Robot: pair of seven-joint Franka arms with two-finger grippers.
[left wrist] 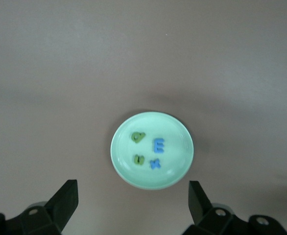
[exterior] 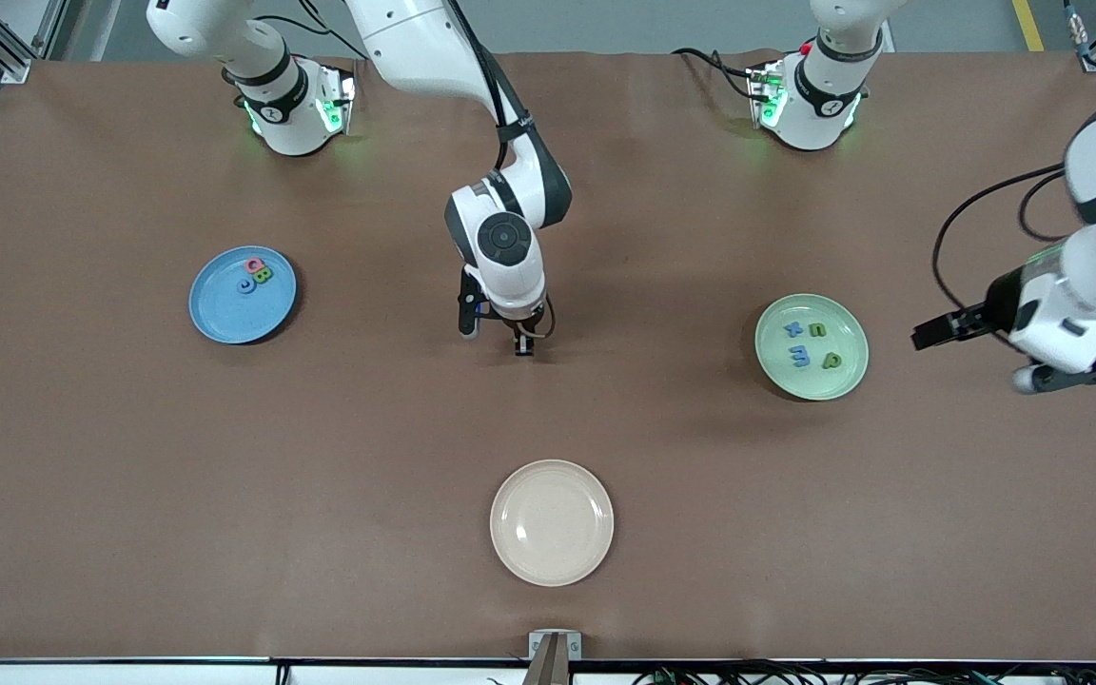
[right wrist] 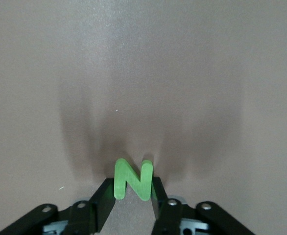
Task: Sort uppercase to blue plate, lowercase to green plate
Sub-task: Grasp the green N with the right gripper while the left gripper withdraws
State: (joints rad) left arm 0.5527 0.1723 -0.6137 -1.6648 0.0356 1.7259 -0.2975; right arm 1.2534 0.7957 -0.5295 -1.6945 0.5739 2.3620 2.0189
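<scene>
The robot's right gripper should release the green N, now upright at the table's middle, on the blue plate [exterior: 277, 302], toward the cream plate from the green B.
My right gripper [exterior: 499, 341] is down at the middle of the table, shut on a green uppercase N [right wrist: 132, 179] that stands upright between its fingers [right wrist: 106, 192]; the front view hides the N. The blue plate [exterior: 225, 319] toward the right arm's end holds a pink Q [exterior: 253, 264], a green B [exterior: 264, 275] and a blue G [exterior: 245, 284]. The green plate [exterior: 781, 371] toward the left arm's end holds the lowercase pieces: a green p [left wrist: 137, 137], a blue m [left wrist: 159, 145], a green u [left wrist: 139, 159] and a blue x [left wrist: 155, 164]. My left gripper [left wrist: 132, 191] waits open and empty beside the green plate.
A cream plate [exterior: 552, 522] with nothing on it lies nearer the front camera than my right gripper. The brown table surface [exterior: 367, 428] stretches between the three plates.
</scene>
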